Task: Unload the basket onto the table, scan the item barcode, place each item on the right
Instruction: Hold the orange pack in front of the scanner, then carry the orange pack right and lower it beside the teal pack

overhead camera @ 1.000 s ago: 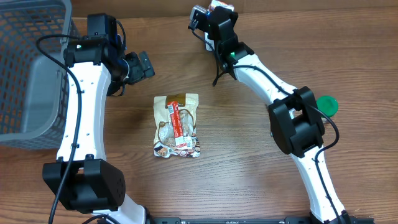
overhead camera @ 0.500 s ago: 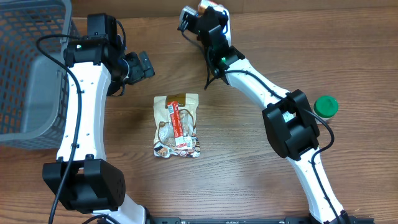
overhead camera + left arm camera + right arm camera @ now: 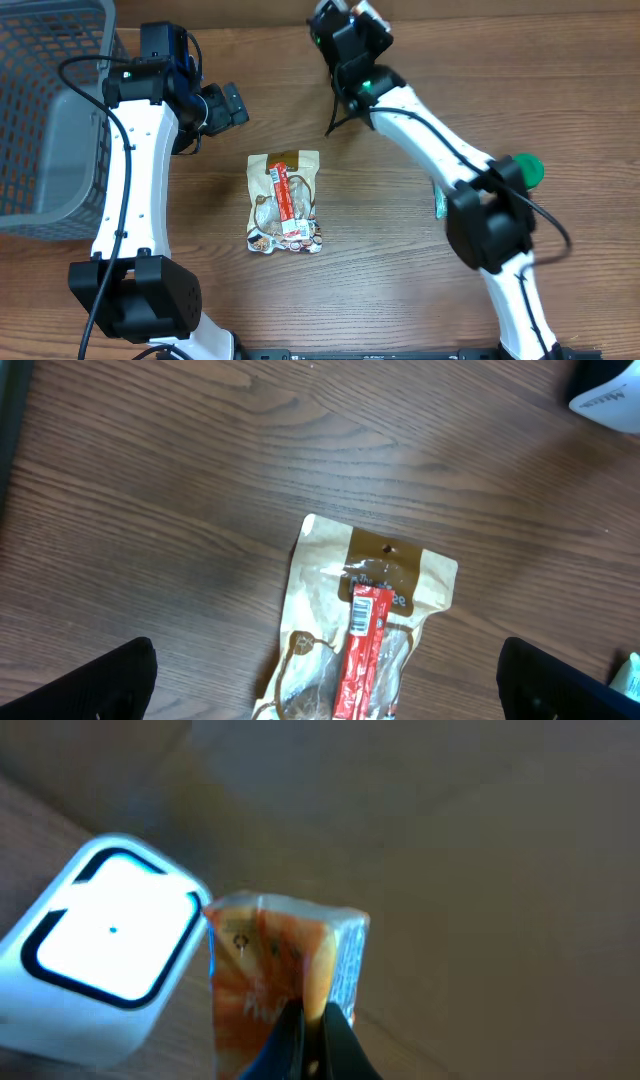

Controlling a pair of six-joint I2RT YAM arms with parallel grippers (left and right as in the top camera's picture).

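Note:
Next, I release the small orange packet, now upright beside the white scanner, from my right gripper on top of the small teal thing (image 3: pixel 464 188) near the green lid.
My right gripper (image 3: pixel 311 1038) is shut on the lower edge of a small orange packet (image 3: pixel 270 970), which stands upright. Just left of the packet is the white scanner (image 3: pixel 100 955), showing its bright window. In the overhead view the right gripper (image 3: pixel 355 18) is at the table's far edge, and the arm hides most of the packet and scanner there. A tan snack pouch with a red stick and a barcode (image 3: pixel 284 203) lies flat mid-table. My left gripper (image 3: pixel 226 104) hovers open above and behind it, with the pouch (image 3: pixel 360 630) between its spread fingertips (image 3: pixel 110 680).
A grey mesh basket (image 3: pixel 50 110) fills the far left. A green lid (image 3: pixel 527 168) and a small teal thing (image 3: pixel 440 202) lie beside the right arm's elbow. A white object (image 3: pixel 610 390) shows at the left wrist view's top right corner.
The right arm has swung its wrist left and then back right at the far edge, still holding the orange packet, and its elbow has shifted right. The left arm and the tan pouch have not moved.

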